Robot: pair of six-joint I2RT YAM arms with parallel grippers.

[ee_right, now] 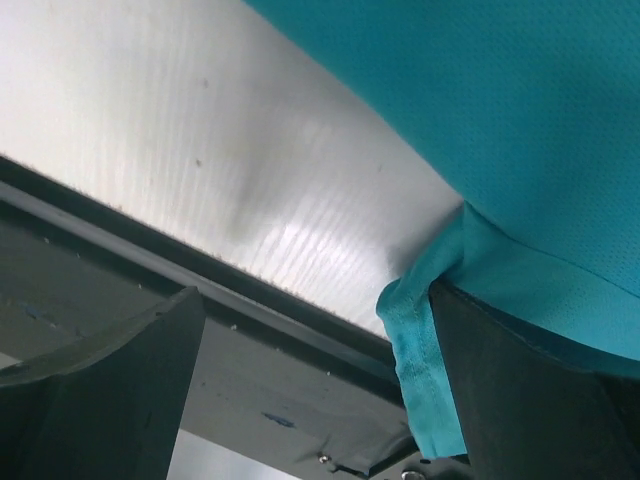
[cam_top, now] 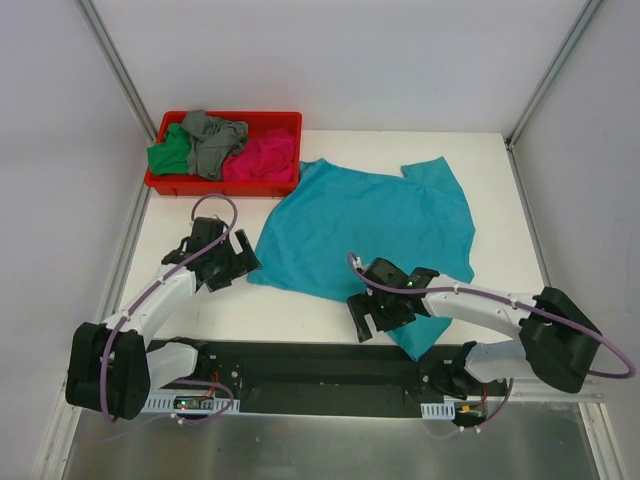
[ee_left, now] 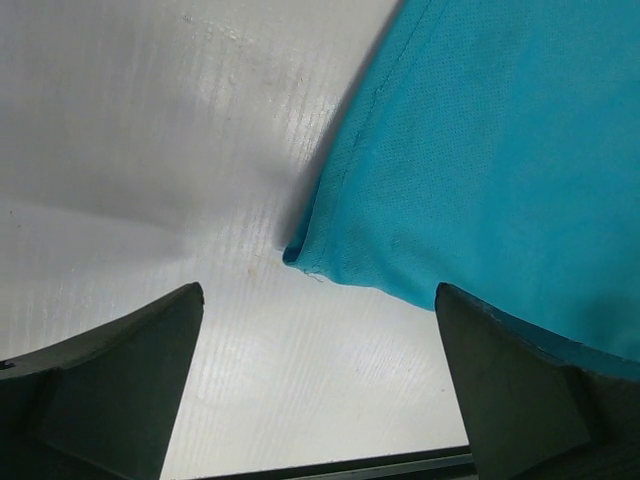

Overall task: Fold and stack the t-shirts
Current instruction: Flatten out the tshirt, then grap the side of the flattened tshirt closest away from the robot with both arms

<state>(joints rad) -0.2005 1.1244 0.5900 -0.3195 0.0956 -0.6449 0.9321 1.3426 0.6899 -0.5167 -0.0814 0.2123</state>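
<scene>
The teal t-shirt's loose end is hanging over the black bar, so my left gripper will pinch the t-shirt's near corner (cam_top: 256,279) while my right gripper pulls that loose end back.
A teal t-shirt (cam_top: 370,225) lies spread on the white table. My left gripper (cam_top: 228,268) is open and empty at the shirt's lower-left corner; in the left wrist view that corner (ee_left: 330,250) lies just ahead of the jaws (ee_left: 320,390). My right gripper (cam_top: 383,312) is open at the shirt's near hem; in the right wrist view a hem fold (ee_right: 425,340) hangs against the inner face of the right finger (ee_right: 520,400), not clamped. Green (cam_top: 168,155), grey (cam_top: 212,140) and magenta-pink (cam_top: 262,158) shirts lie crumpled in the bin.
The red plastic bin (cam_top: 275,187) stands at the back left of the table. A black rail (cam_top: 300,362) runs along the table's near edge under the arms, and shows in the right wrist view (ee_right: 150,260). Grey walls enclose the table on three sides.
</scene>
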